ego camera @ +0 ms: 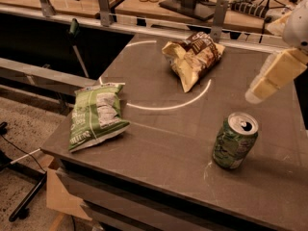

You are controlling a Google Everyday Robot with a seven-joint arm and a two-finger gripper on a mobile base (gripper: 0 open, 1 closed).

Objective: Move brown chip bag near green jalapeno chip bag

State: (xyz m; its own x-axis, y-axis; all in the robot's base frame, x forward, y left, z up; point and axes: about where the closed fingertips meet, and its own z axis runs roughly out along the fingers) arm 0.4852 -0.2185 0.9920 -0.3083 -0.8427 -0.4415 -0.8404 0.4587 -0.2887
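Next, I move my gripper to the crumpled middle of the brown chip bag (195, 57) and close it there.
The brown chip bag (193, 58), dark brown and cream-yellow, lies crumpled at the far middle of the grey table (168, 143). The green jalapeno chip bag (96, 114) lies flat near the table's left edge, well apart from the brown bag. My gripper (272, 78) hangs at the right edge of the view, above the table's right side, to the right of the brown bag and touching nothing. It holds nothing that I can see.
A green soda can (235, 140) stands upright at the front right of the table, below the gripper. A white arc of light crosses the tabletop between the bags. Metal posts and a rail (219, 11) run along the far edge, with a bench and cables behind.
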